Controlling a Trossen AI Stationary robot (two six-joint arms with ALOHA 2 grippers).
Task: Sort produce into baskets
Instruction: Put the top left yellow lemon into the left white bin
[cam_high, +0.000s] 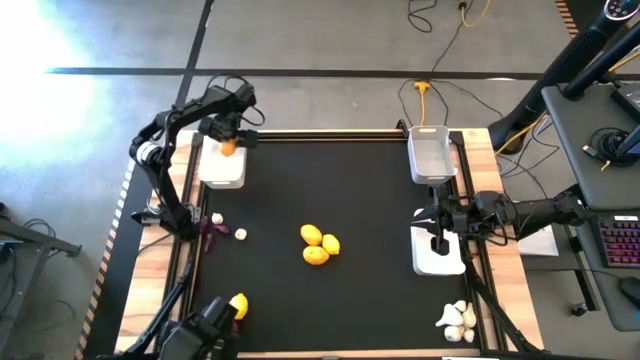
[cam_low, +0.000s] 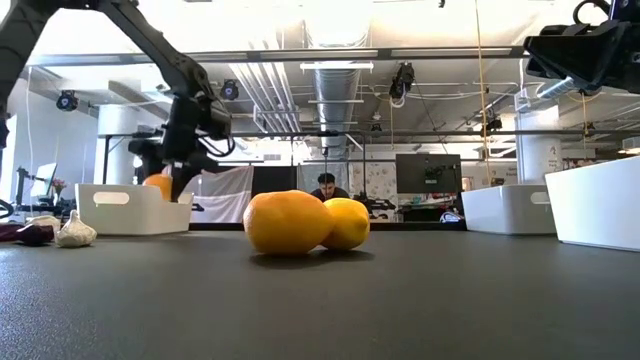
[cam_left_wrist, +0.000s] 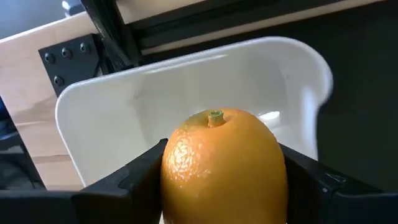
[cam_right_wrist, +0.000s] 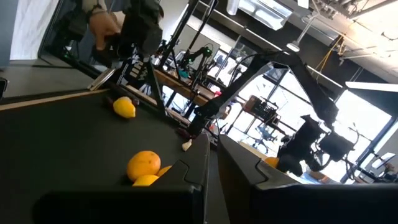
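Note:
Next, my left gripper releases the orange, now at about rim height, inside the white bin (cam_high: 233, 149) (cam_left_wrist: 239, 127) below it, close to the bin's far rim.
My left gripper (cam_high: 229, 140) is at the far left, shut on the orange fruit (cam_left_wrist: 224, 165) over a white bin (cam_high: 222, 168). In the low view the orange (cam_low: 158, 185) sits at about the height of that bin's rim (cam_low: 125, 192). My right gripper (cam_high: 440, 236) is shut and empty above a second white bin (cam_high: 440, 258) at the right. A third bin (cam_high: 430, 152) stands at the far right. Three yellow fruits (cam_high: 320, 244) lie together mid-table, and another (cam_high: 238, 305) lies near left. Garlic bulbs (cam_high: 456, 320) lie near right. Two more bulbs (cam_high: 240, 234) and a purple piece (cam_high: 209, 230) lie at the left. My left gripper pinches the orange between its two fingers (cam_left_wrist: 134, 180), one on each of two opposite sides (cam_left_wrist: 173, 168). The fingers come from above, pointing down. The orange is lifted clear over the bin's white inside (cam_left_wrist: 155, 106), its stem end (cam_left_wrist: 215, 116) facing the wrist camera.
Wooden borders and black rails run along the table's left and right edges (cam_high: 478, 180). A person (cam_low: 325, 186) sits in the room behind the table. The black mat (cam_high: 340, 180) holds fruit between the bins.

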